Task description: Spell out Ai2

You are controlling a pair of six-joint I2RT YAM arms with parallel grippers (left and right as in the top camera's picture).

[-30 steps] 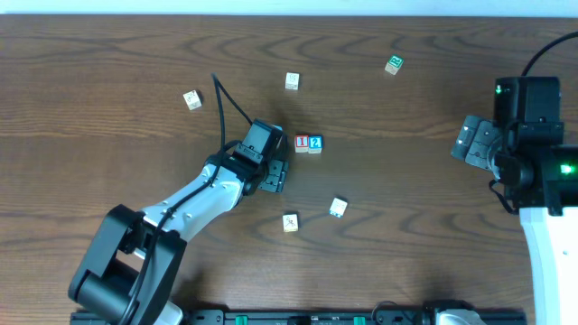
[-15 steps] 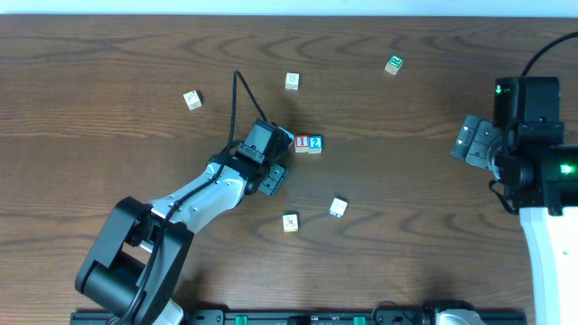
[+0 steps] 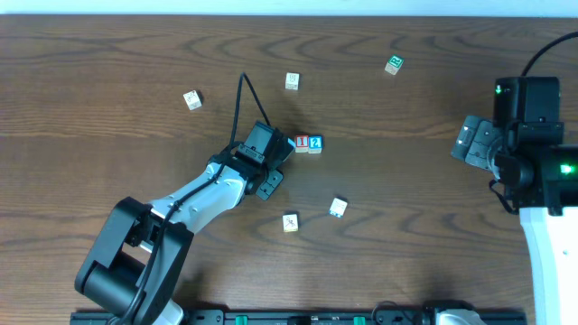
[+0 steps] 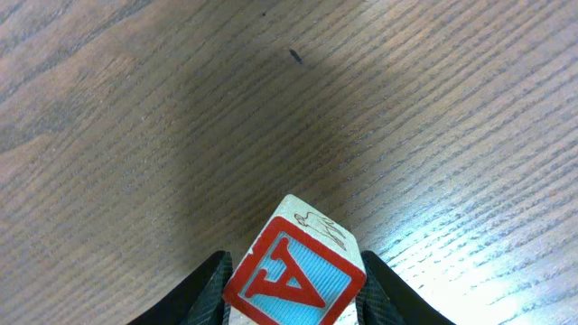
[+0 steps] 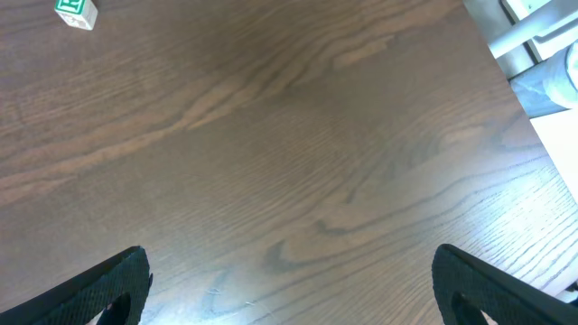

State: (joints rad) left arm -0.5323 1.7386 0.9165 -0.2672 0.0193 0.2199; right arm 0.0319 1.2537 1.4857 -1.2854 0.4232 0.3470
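Observation:
The A block sits crooked in the left gripper's fingers, so the robot should put it down and grip it squarely by its flat sides (image 4: 256, 254) before lining it up.
My left gripper (image 3: 275, 161) is shut on the A block (image 4: 295, 271), a wooden cube with a red A on blue, held just above the table. It hangs just left of and slightly below the red "1" block (image 3: 302, 143) and the blue "2" block (image 3: 315, 143), which stand side by side touching. In the overhead view the A block is hidden under the gripper. My right gripper (image 5: 289, 280) is open and empty at the far right of the table (image 3: 424, 108), also seen from above (image 3: 471, 140).
Loose blocks lie scattered: a green one (image 3: 393, 63) at the back right, also in the right wrist view (image 5: 75, 11), a pale one (image 3: 292, 81), one at the back left (image 3: 191, 99), and two at the front (image 3: 338, 208) (image 3: 290, 222).
My left gripper has moved a little toward the "1" and "2" blocks with the A block in it, and its cable has shifted right. The right arm has not moved.

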